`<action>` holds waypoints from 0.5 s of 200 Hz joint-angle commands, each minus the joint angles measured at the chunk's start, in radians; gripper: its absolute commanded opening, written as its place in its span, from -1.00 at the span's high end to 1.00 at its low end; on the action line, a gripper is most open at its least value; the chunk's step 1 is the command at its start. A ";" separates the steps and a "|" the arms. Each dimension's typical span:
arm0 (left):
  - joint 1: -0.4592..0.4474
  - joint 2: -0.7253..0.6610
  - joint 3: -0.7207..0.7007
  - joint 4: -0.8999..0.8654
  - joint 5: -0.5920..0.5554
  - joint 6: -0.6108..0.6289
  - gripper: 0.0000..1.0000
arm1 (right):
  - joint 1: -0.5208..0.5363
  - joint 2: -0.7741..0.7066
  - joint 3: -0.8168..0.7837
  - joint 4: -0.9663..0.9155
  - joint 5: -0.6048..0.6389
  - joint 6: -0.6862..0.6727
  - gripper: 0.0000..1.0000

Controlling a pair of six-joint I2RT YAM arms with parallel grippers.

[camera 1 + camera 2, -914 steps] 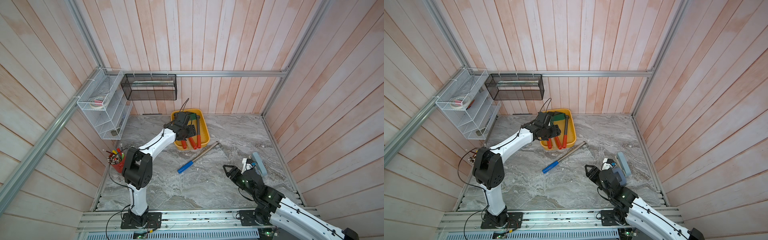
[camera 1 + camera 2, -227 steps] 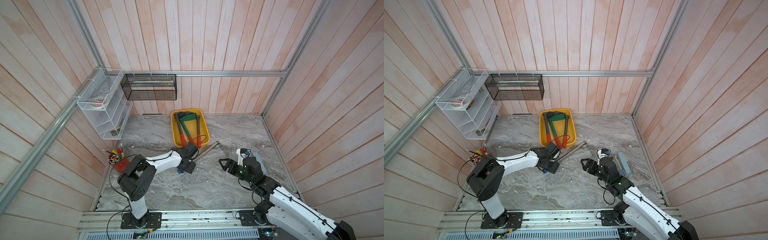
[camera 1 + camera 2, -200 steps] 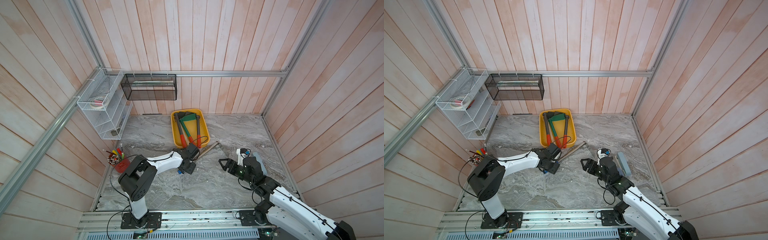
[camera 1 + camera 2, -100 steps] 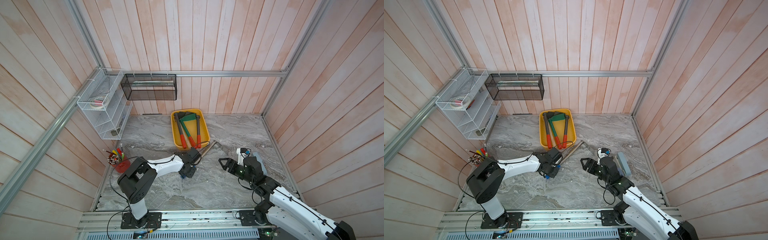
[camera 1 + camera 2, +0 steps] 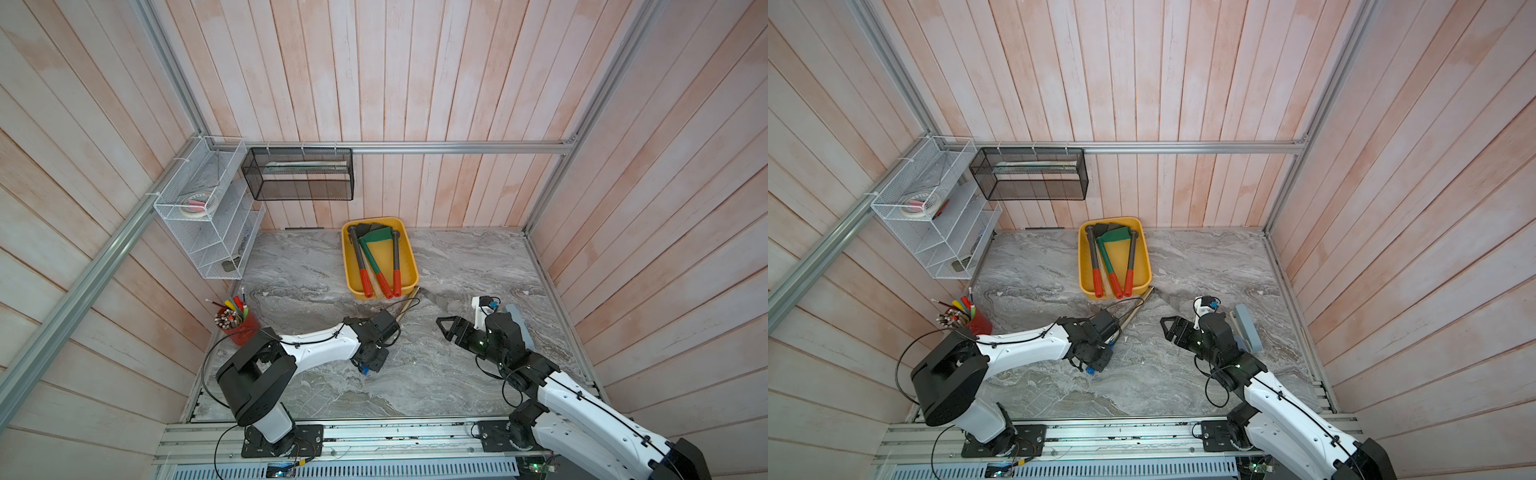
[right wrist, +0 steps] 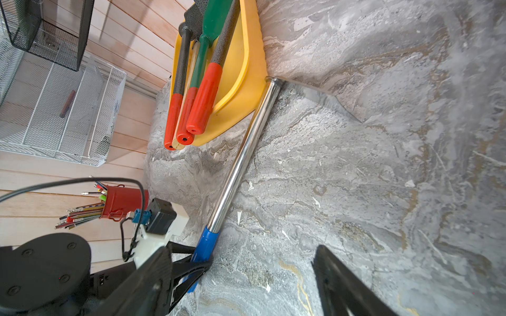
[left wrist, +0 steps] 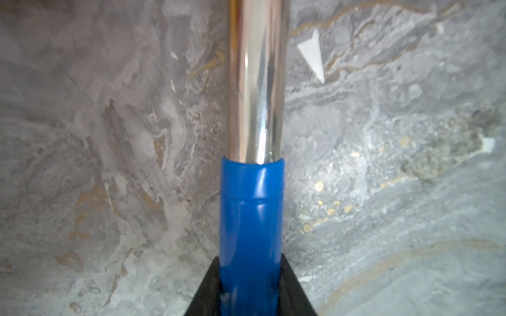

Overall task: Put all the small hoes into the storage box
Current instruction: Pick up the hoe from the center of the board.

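Observation:
I hold the blue handle near its tail end with my left gripper, so I should open it and grip the blue handle closer to the hoe's chrome shaft [image 7: 252,181] before lifting the hoe.
The small hoe [image 6: 241,161] lies on the marble floor, a chrome shaft with a blue handle [image 7: 250,219]. Its grey blade [image 6: 315,95] rests just off the near corner of the storage box [image 5: 411,253], a yellow tray holding three red-gripped tools. My left gripper [image 7: 250,287] is low over the floor and shut on the blue handle; in both top views it [image 5: 372,357] hides most of that handle. My right gripper [image 6: 243,284] hangs open to the right of the hoe, with nothing between its fingers [image 5: 446,328].
A red pencil cup [image 5: 237,328] stands by the left wall near the left arm. A white wire rack [image 5: 208,220] and a black mesh basket [image 5: 297,180] hang on the walls. A grey-blue block [image 5: 519,324] lies beside the right arm.
My left gripper has kept hold of the blue handle and pulled it towards the front. The hoe has stayed on the floor. The right arm has not moved in the last second.

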 commanded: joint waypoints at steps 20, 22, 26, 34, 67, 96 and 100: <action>-0.014 -0.061 -0.051 -0.025 0.043 -0.072 0.32 | -0.005 -0.001 -0.004 0.016 -0.007 0.001 -0.68; -0.015 -0.059 -0.051 -0.026 0.044 -0.072 0.29 | -0.005 -0.002 -0.004 0.016 -0.007 0.002 -0.68; -0.014 -0.057 -0.049 -0.026 0.045 -0.074 0.28 | -0.005 -0.001 -0.006 0.017 -0.006 0.003 -0.68; -0.014 -0.050 -0.043 -0.029 0.045 -0.074 0.26 | -0.006 -0.001 -0.010 0.022 -0.007 0.006 -0.68; -0.015 -0.026 0.001 -0.040 0.018 -0.064 -0.09 | -0.005 0.011 -0.006 0.026 -0.018 0.005 -0.67; -0.013 0.009 0.047 -0.037 -0.008 -0.048 -0.22 | -0.005 0.000 -0.010 0.022 -0.016 0.007 -0.67; -0.013 0.016 0.055 -0.037 -0.011 -0.046 -0.24 | -0.005 -0.002 -0.010 0.022 -0.015 0.007 -0.67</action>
